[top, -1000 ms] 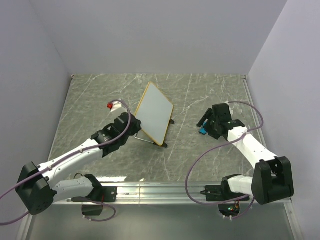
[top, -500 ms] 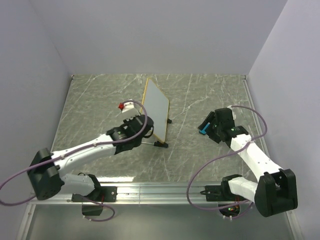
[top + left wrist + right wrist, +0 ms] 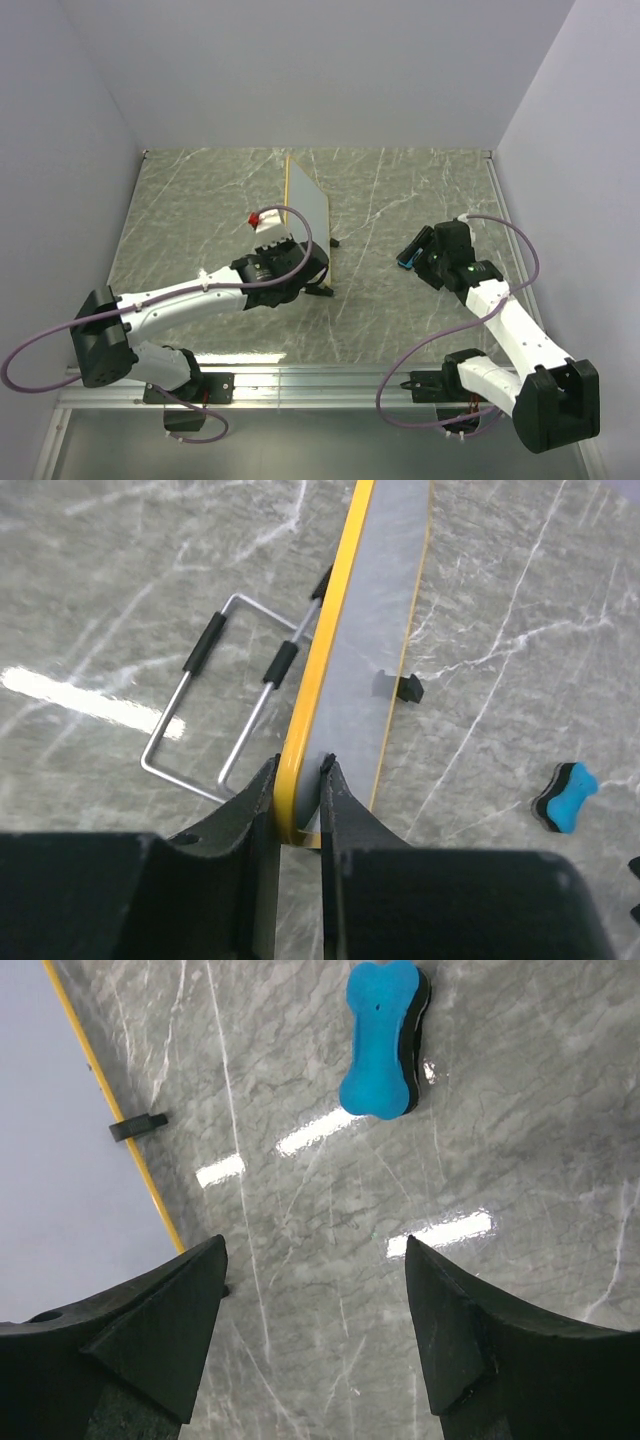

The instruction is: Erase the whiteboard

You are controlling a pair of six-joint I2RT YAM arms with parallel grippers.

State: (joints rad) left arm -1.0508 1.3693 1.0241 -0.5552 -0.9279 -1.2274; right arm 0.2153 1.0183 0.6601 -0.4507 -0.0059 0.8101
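Next, my left gripper lets go of the whiteboard on the grey marble [image 3: 263,258] [image 3: 230,662] beneath its wire stand.
The whiteboard [image 3: 306,212] has a yellow frame and a blank white face. It stands almost edge-on to the top camera at mid-table. My left gripper [image 3: 318,264] is shut on its near bottom corner; in the left wrist view the jaws [image 3: 298,775] pinch the frame of the whiteboard [image 3: 385,630] from both sides. The blue bone-shaped eraser [image 3: 383,1038] lies on the table ahead of my right gripper [image 3: 312,1250], which is open and empty. The eraser also shows in the top view [image 3: 404,263], right at the right gripper [image 3: 416,250], and in the left wrist view [image 3: 567,798].
The board's wire stand [image 3: 215,710] with black sleeves hangs behind it over the grey marble table [image 3: 200,200]. A black foot [image 3: 334,241] sticks out on the board's face side. The board's face [image 3: 60,1140] fills the left of the right wrist view. Walls enclose three sides.
The left arm has swung the whiteboard from tilted and face-up to nearly upright and edge-on, moving right. The right gripper has drawn back slightly; the eraser has stayed on the table.
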